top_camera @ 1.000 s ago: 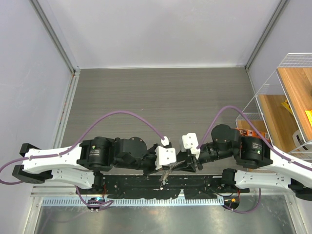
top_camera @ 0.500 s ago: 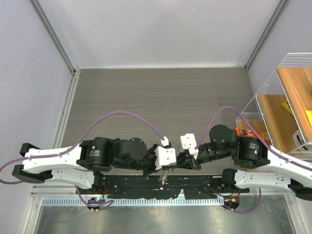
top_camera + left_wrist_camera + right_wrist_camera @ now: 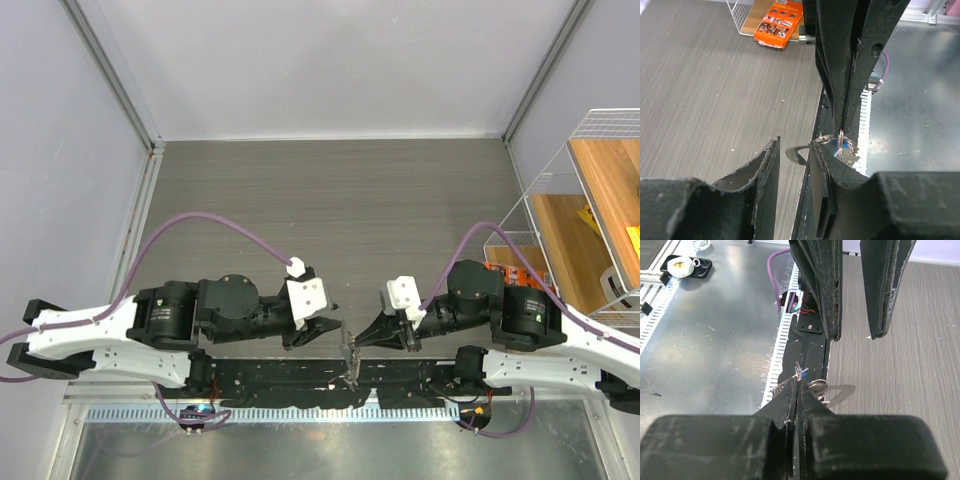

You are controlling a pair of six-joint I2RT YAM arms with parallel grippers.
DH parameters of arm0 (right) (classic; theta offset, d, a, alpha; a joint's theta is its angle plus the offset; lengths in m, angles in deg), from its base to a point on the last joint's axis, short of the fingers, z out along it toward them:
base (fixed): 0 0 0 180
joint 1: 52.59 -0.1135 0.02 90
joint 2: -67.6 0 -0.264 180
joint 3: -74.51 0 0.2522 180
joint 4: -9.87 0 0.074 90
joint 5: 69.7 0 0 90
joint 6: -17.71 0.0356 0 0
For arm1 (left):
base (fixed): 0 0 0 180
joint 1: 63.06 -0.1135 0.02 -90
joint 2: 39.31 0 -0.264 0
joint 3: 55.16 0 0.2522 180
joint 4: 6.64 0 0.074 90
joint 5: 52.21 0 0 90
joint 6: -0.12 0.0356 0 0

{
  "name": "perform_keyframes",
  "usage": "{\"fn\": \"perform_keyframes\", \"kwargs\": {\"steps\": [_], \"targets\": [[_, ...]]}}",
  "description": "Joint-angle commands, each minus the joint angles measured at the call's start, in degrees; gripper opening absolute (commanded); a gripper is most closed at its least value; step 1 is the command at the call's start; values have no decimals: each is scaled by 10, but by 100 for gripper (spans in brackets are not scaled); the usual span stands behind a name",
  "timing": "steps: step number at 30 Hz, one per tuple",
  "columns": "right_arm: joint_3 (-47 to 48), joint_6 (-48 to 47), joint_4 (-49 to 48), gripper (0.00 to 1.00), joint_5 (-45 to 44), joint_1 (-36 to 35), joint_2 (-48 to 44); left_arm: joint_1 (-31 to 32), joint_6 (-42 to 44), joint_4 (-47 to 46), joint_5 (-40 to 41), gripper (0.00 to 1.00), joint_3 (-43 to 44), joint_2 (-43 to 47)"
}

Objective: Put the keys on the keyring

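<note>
I need to shift my left gripper across and pinch the keyring beside my right gripper's tips (image 3: 841, 138), because the keyring hangs to one side of my left gripper's open fingers.
My right gripper (image 3: 360, 343) is shut on the keyring (image 3: 818, 385), a thin silvery wire loop held just above the table's near edge. Small keys (image 3: 350, 368) dangle from it, one with a blue head (image 3: 803, 375); the others are too small to tell apart. The right wrist view shows my right gripper (image 3: 799, 383) pinched tight on the wire. My left gripper (image 3: 334, 318) is open and empty, a short way left of the keyring. In the left wrist view my left gripper (image 3: 795, 145) stands apart from the keyring (image 3: 827, 137) and the keys (image 3: 844, 149).
A black rail (image 3: 290, 380) and a metal plate (image 3: 715, 330) run along the near edge below the keys. A white wire basket with wooden shelves (image 3: 560, 200) stands at the right, with an orange packet (image 3: 780, 22) on its lower shelf.
My left gripper has opened and drawn back to the left, away from the keyring. My right gripper has shifted slightly right, having closed on the keyring, which now hangs from it alone.
</note>
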Motion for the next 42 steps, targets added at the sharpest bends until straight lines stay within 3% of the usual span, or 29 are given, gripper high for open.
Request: {"fn": "perform_keyframes", "kwargs": {"steps": [1, 17, 27, 33, 37, 42], "targets": [[2, 14, -45, 6, 3, -3, -15, -2, -3, -44, 16, 36, -1, -1], [-67, 62, -184, 6, -72, -3, -91, -2, -26, -116, -71, 38, -44, 36], [-83, 76, -229, 5, -74, -3, -93, -2, -22, -145, -76, 38, -54, 28], [-93, 82, -254, 6, -71, -3, -102, -2, -19, -146, -73, 27, -50, 21], [-96, 84, -263, 5, -69, -3, -104, -2, -18, -139, -73, 15, -46, 16], [-97, 83, -269, 5, -68, -3, -112, -2, -16, -135, -71, 16, -45, 16]]}}
